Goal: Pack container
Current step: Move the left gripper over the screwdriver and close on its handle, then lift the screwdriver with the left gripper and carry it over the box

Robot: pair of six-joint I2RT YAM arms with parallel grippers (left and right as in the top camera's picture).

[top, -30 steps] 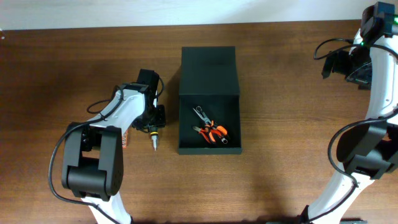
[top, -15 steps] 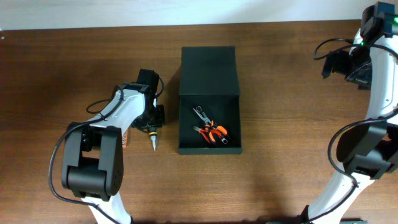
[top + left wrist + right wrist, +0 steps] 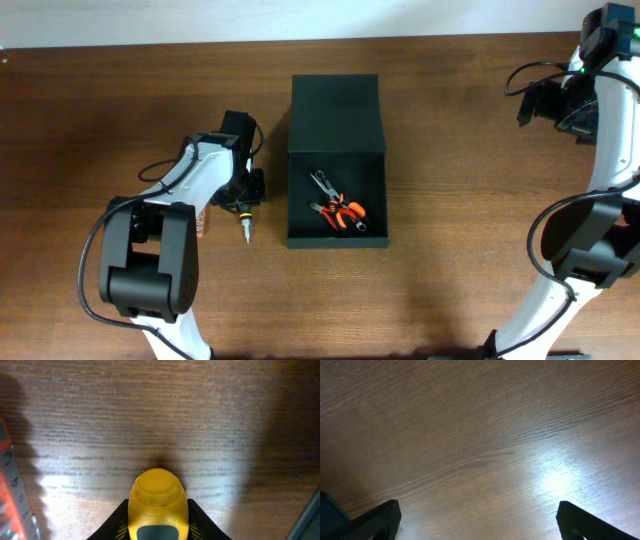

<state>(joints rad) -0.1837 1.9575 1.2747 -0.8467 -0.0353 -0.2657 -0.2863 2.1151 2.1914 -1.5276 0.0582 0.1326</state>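
Observation:
My left gripper is going to let go of the screwdriver inside the container, between the orange-handled pliers and the container's side [image 3: 368, 203] toward my right gripper. The screwdriver now lies on the wood beside the box.
The container [image 3: 300, 200], a dark square box, lies open mid-table with its flap lid [image 3: 336, 112] laid back toward the far side. Inside it lie orange-handled pliers [image 3: 345, 212] and a small metal wrench [image 3: 322, 183]. Just left of the box is a yellow-handled screwdriver [image 3: 246, 222] on the wood, tip toward the front. My left gripper [image 3: 244, 203] is down over it. In the left wrist view both black fingers [image 3: 117, 522] press against the sides of the yellow handle [image 3: 157, 497]. My right gripper [image 3: 556, 103] hovers at the far right, wide open [image 3: 480, 525] over bare wood.
An orange and grey tool [image 3: 204, 226] lies partly under my left arm, and its edge [image 3: 10, 495] shows in the left wrist view. The table's far edge [image 3: 150, 44] meets a pale wall. Bare wood surrounds the box.

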